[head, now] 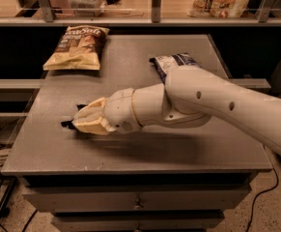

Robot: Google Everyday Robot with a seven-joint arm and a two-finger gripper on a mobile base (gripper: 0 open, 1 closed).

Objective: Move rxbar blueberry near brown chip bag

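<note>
Next, I let go of the rxbar blueberry on the grey table (98,72), next to the front corner of the brown chip bag.
My gripper (85,121) is over the front left part of the grey table (130,81), with the white arm reaching in from the right. Its cream fingers (92,124) are shut on the rxbar blueberry (67,124). Only dark slivers of the bar show at the fingertips; the rest is hidden. The gripper casts a shadow on the table below it. The brown chip bag (77,46) lies flat at the table's back left corner, well apart from the gripper.
A blue-and-white bag (171,63) lies at the back right, partly behind my arm. A shelf behind glass (154,13) holds a clear box and packages. Drawers sit under the table's front edge. Cables lie on the floor at the left.
</note>
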